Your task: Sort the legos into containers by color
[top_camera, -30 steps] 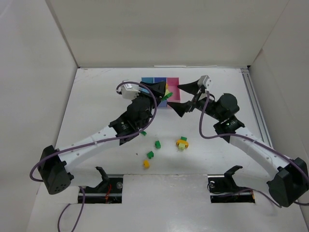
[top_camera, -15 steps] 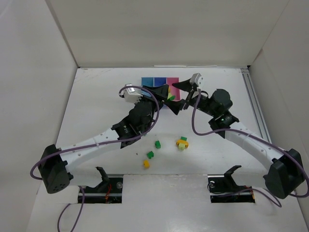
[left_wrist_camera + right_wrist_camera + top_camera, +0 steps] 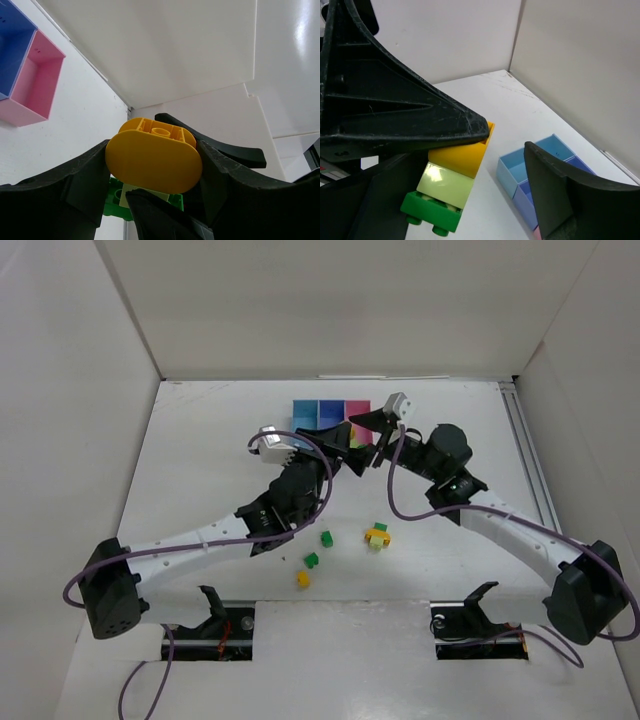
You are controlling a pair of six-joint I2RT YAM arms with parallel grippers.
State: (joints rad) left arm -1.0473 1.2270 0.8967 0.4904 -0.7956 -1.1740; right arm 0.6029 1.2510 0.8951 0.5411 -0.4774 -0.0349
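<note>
My left gripper has the yellow-orange brick. It will let go of it inside the light blue bin (image 3: pixel 306 440), toward the end of the bin nearer the arm bases. The brick still hangs just in front of the containers.
My left gripper (image 3: pixel 152 170) is shut on a stack of legos: a yellow-orange brick (image 3: pixel 152 162) on top, a lime one (image 3: pixel 445 185) in the middle and a dark green one (image 3: pixel 430 210) below. The stack hangs just in front of the containers (image 3: pixel 330 410), a light blue, a purple-blue and a pink bin (image 3: pixel 35 80) in a row. My right gripper (image 3: pixel 505 165) is open around the same stack. One of its fingers is close to the stack. Its other finger (image 3: pixel 570 200) stands well apart from the stack.
Loose legos lie on the table nearer the arm bases: a green brick (image 3: pixel 326 538), a small yellow, lime and green cluster (image 3: pixel 377 535), another green one (image 3: pixel 311 560) and a yellow one (image 3: pixel 303 579). White walls enclose the table.
My right gripper has swung left over the pink bin to the stack, and its jaws have narrowed. The left gripper has shifted slightly right, still holding the stack.
</note>
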